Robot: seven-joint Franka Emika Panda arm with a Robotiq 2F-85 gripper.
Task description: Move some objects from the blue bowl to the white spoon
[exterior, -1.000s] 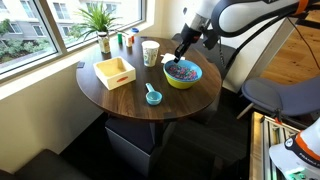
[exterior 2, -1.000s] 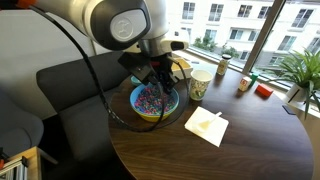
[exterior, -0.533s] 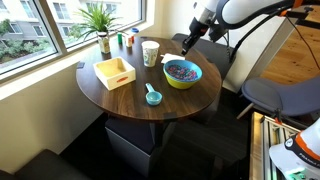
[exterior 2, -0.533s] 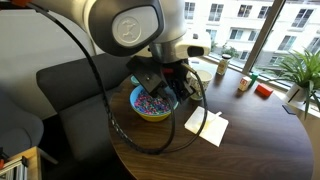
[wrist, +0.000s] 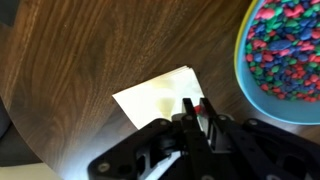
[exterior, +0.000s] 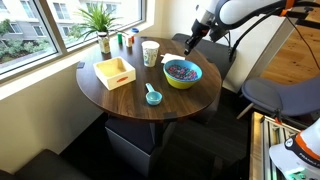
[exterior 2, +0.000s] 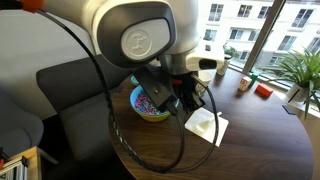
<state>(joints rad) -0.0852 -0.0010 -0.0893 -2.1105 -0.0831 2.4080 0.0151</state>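
Note:
The robot's gripper will release the small reddish piece in the white spoon's head (exterior: 172,56) (wrist: 162,102), on the pale square next to the blue bowl.
The blue bowl (exterior: 182,73) with a yellow-green outside stands on the round wooden table and holds many tiny purple, blue and reddish pieces (wrist: 290,45). In the other exterior view the arm partly hides the bowl (exterior 2: 148,104). My gripper (exterior: 187,49) hangs beside the bowl, its fingers close together. In the wrist view the gripper (wrist: 193,108) shows a small reddish piece between its tips, above a pale square napkin (wrist: 160,92). A small teal scoop (exterior: 153,96) lies near the table's front edge. A white spoon lies on the napkin.
A yellow square tray (exterior: 115,72) sits on the table. A paper cup (exterior: 150,52) stands behind the bowl. A potted plant (exterior: 100,22) and small jars stand by the window. A dark chair (exterior 2: 70,90) stands beside the table.
My gripper has moved sideways from above the blue bowl. It now hangs over the table beside the bowl, above a napkin.

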